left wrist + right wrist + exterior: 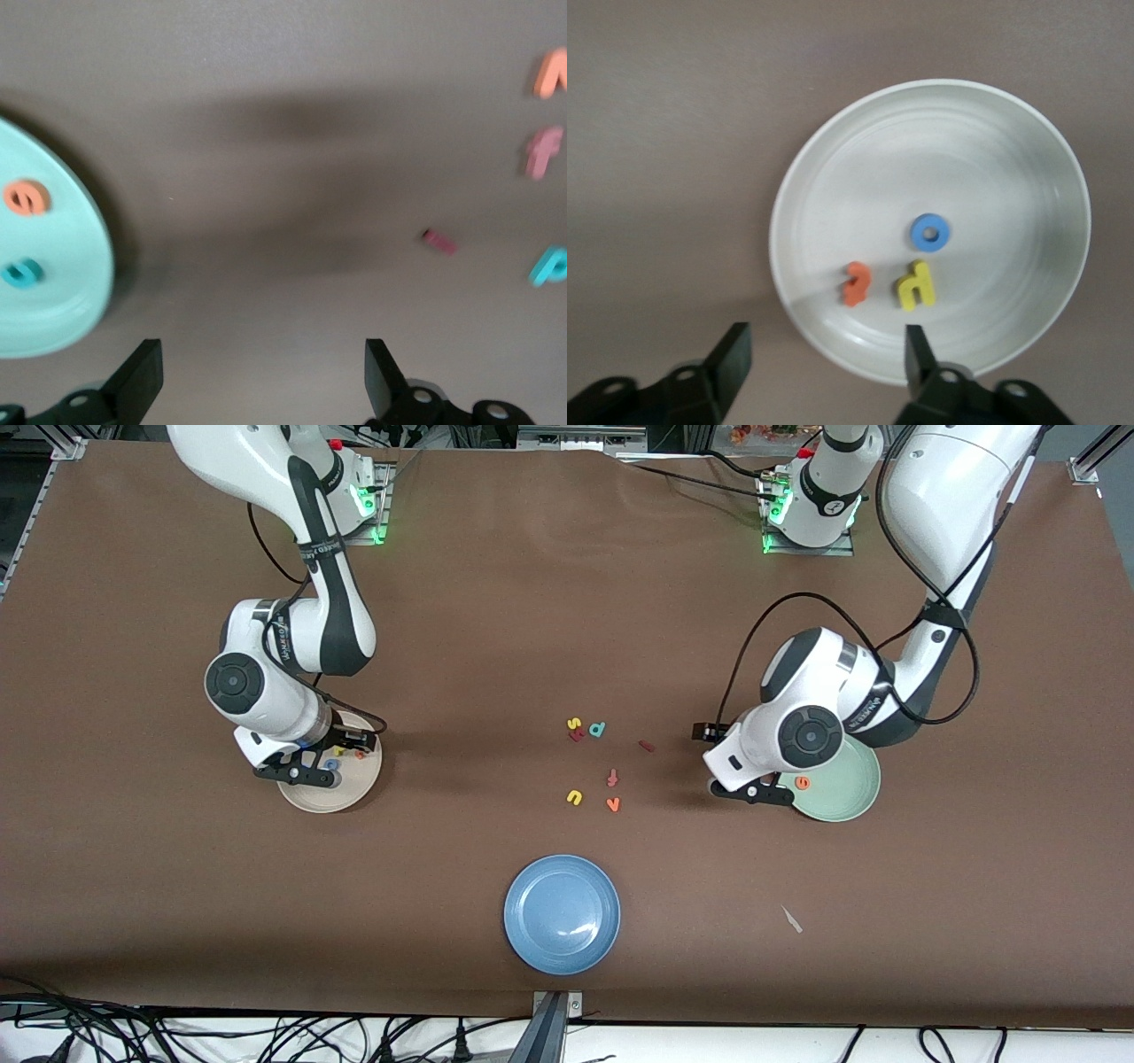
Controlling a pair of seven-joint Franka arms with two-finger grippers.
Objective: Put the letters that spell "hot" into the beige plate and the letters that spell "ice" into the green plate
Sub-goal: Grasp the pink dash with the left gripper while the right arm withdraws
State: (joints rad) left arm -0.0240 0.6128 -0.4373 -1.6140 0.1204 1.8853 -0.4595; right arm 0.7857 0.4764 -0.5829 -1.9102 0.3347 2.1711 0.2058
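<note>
The robot's left gripper should close on the long sides [646, 746] [440, 242] of the dark red i, the loose letter closest to the green plate, to finish "ice".
The beige plate [354, 788] [966, 150] holds the blue o [930, 232], yellow h [915, 285] and orange t [857, 283]. My right gripper [306, 772] [827, 341] hangs open and empty above this plate's rim. The green plate [850, 797] [62, 301] holds the orange e [803, 782] [27, 197] and teal c [21, 272]. My left gripper [753, 791] [264, 354] is open and empty over bare table beside the green plate. The dark red i [647, 746] [439, 241] lies on the table between the loose letters and the green plate.
Loose letters lie mid-table: yellow s [574, 724], teal d [597, 730], pinkish f [612, 778], yellow u [575, 797], orange v [613, 804]. A blue plate [562, 913] sits nearer the front camera. A small white scrap [791, 919] lies toward the left arm's end.
</note>
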